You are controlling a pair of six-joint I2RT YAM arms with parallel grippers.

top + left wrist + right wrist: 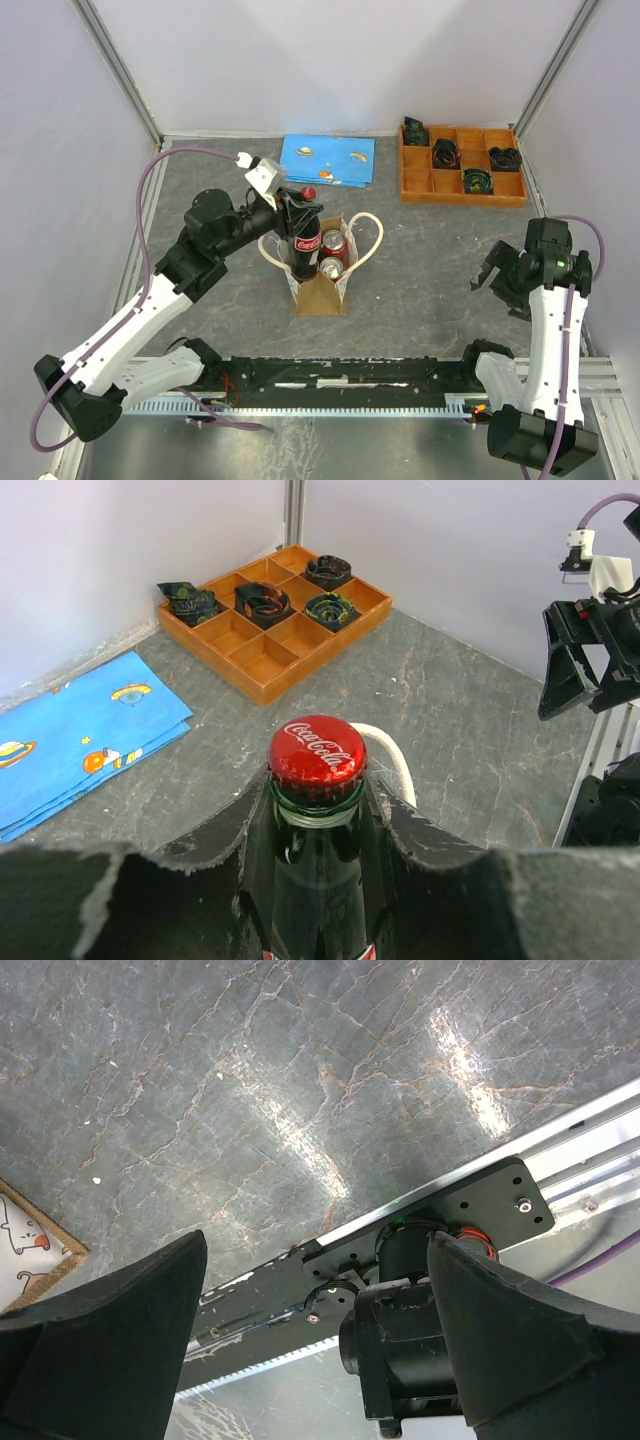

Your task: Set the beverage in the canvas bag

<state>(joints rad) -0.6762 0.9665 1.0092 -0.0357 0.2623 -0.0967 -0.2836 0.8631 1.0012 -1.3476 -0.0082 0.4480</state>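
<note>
Next, I let go of the Coca-Cola bottle with my left gripper in the canvas bag's near corner [303,275], next to the closer red can.
The canvas bag [333,288] stands at the table's middle, beige with tan sides and cream rope handles [374,240]. Two red cans [331,255] stand inside it. My left gripper [300,212] is shut on the neck of a dark Coca-Cola bottle [306,240] with a red cap [317,750]; the bottle is held upright above the bag's left side. In the left wrist view my fingers [225,840] clamp the bottle [315,880] just under the cap. My right gripper [492,272] is open and empty, off to the right, apart from the bag.
An orange compartment tray [462,186] with dark rolled items stands at the back right, also seen in the left wrist view [270,665]. A blue printed cloth [328,160] lies at the back middle. The base rail [340,380] runs along the near edge.
</note>
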